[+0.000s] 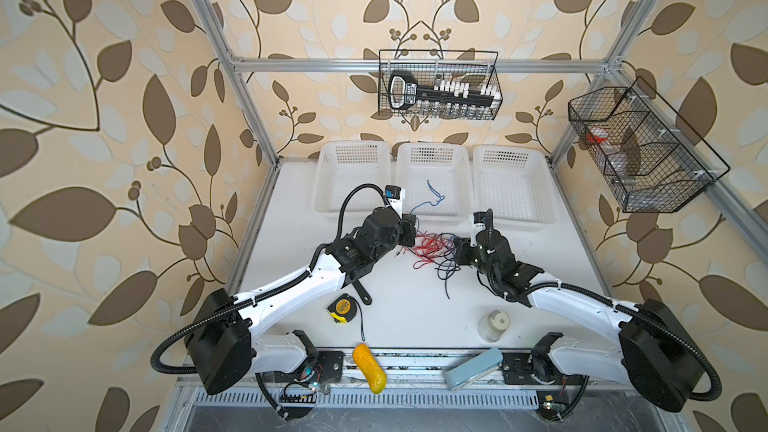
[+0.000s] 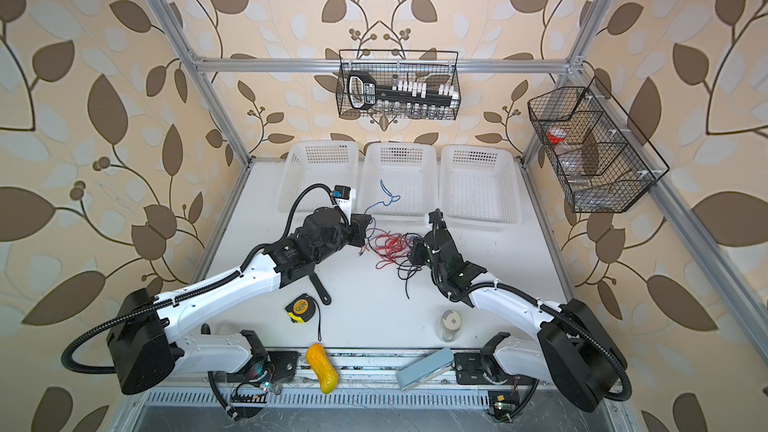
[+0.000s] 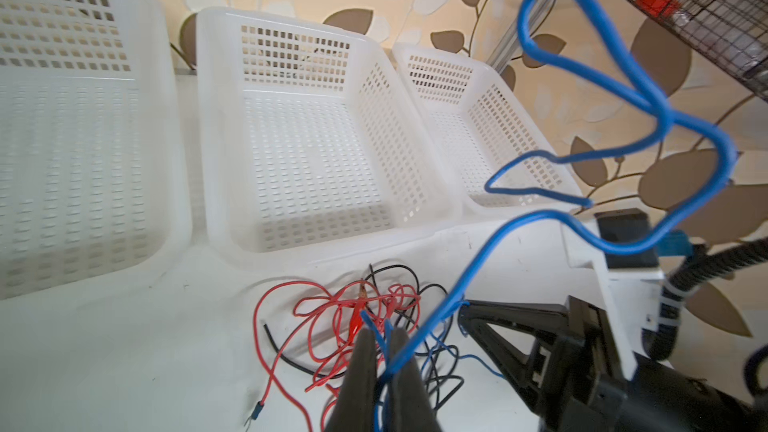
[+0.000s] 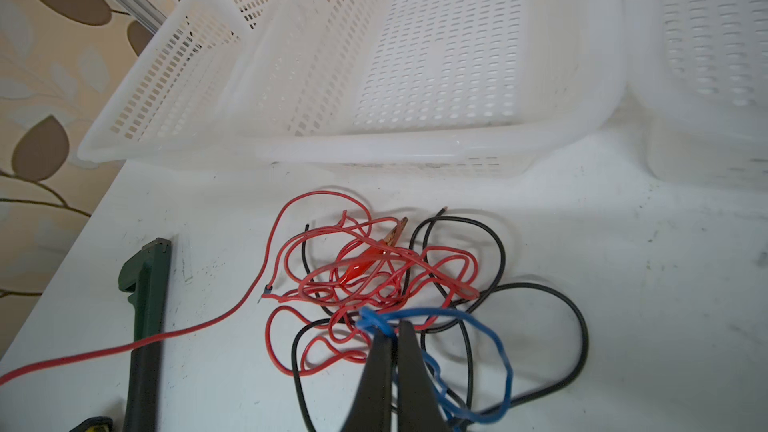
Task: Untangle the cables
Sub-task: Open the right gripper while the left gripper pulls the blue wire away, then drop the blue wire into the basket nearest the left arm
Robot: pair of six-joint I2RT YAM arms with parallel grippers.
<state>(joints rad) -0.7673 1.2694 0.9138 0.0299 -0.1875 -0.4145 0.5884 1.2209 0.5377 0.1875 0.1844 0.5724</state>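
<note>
My left gripper is going to let go of the blue cable inside the white basket [image 1: 368, 197] [image 3: 48, 172] farthest from my right gripper, toward the front of that basket.
The cables [image 1: 430, 249] lie as a red, black and blue tangle on the white table [image 1: 415, 305] between my two grippers. My left gripper [image 3: 382, 336] is shut on a blue cable [image 3: 648, 110], which rises in loops above the middle basket [image 1: 434, 184]. My right gripper [image 4: 392, 328] is shut on a blue loop [image 4: 500, 351] at the edge of the tangle. A red cable [image 4: 316, 284] with a red clip [image 4: 365, 263] is wound through a black cable [image 4: 575, 326]. In both top views the left gripper [image 2: 362, 238] and right gripper [image 2: 413, 251] face each other across the tangle.
Three white baskets [image 1: 353, 180] stand along the back. A dark green wrench [image 4: 143, 305] lies under the left arm, next to a yellow tape measure [image 1: 340, 308]. A glass jar [image 1: 494, 324], a yellow object [image 1: 370, 367] and a light blue case [image 1: 471, 369] sit near the front edge.
</note>
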